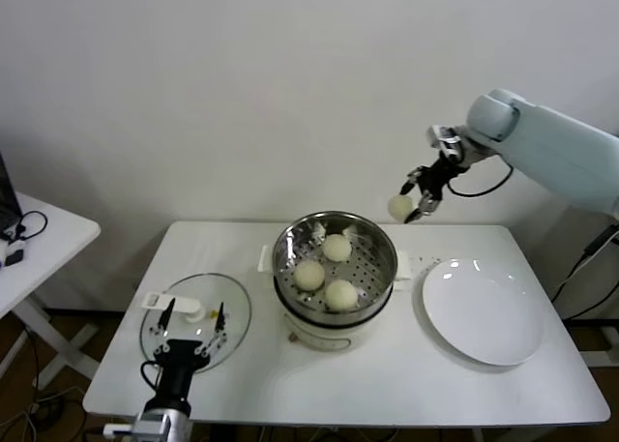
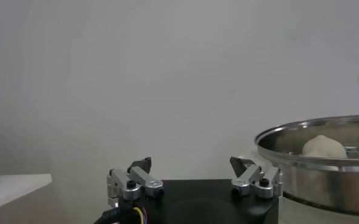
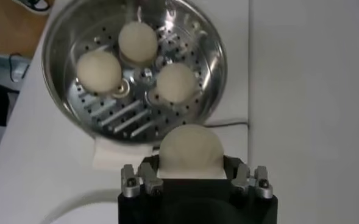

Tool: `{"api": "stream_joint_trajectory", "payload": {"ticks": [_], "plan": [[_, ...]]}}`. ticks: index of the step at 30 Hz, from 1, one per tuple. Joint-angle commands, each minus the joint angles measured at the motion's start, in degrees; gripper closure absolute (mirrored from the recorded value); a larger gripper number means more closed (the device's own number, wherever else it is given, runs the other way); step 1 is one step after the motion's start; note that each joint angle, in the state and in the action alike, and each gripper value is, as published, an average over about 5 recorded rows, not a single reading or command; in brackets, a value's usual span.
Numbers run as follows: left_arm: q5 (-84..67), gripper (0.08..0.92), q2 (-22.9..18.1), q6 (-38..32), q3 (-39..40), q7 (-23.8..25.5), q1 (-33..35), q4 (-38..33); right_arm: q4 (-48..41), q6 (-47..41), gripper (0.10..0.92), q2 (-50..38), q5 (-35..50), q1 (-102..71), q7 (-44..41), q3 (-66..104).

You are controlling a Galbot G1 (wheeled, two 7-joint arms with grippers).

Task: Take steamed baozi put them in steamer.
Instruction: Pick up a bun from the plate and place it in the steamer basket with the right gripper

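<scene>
The robot's right gripper should release the baozi on the bare steamer's bottom (image 1: pixel 368 267) (image 3: pixel 136 112), on the side that faces the white plate.
The shiny steel steamer (image 1: pixel 379 244) stands on its cream cooker base mid-table and holds three off-white baozi (image 1: pixel 336 248), (image 1: pixel 309 274), (image 1: pixel 340 294). My right gripper (image 1: pixel 414 202) is shut on the fourth baozi (image 1: pixel 400 206) and holds it in the air above and behind the steamer's right rim. In the right wrist view the held baozi (image 3: pixel 190 149) sits between the fingers, with the steamer (image 3: pixel 211 73) and its three buns below. My left gripper (image 1: pixel 191 327) is open and empty, low at the front left over the glass lid; it also shows in the left wrist view (image 2: pixel 194 173).
A round glass lid (image 1: pixel 237 311) with a white handle lies left of the steamer. A flat white plate (image 1: pixel 482 311) lies on the right of the white table (image 1: pixel 387 379). A small white side table (image 1: pixel 48 234) stands at far left.
</scene>
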Motion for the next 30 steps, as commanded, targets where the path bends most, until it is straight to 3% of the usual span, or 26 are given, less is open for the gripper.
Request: {"api": "stream_joint_trajectory", "payload": {"ticks": [1,15,30], "plan": [[1.37,0.177,0.21,0.07,0.11,-0.03,-0.28,0.34,6.34,-6.0,0.339,7.06,9.54,3.19,3.18,-8.54],[1.19,0.177,0.14,0.45,-0.1,-0.07,-1.1,0.95,9.24,-6.55,0.338,5.15,6.06,-2.51,4.84,-10.86],[0.85,0.177,0.19,0.3,-0.28,0.06,-0.93,1.57,2.99,-5.8,0.338,7.6,3.32,-5.41,4.32,-9.85]]}}
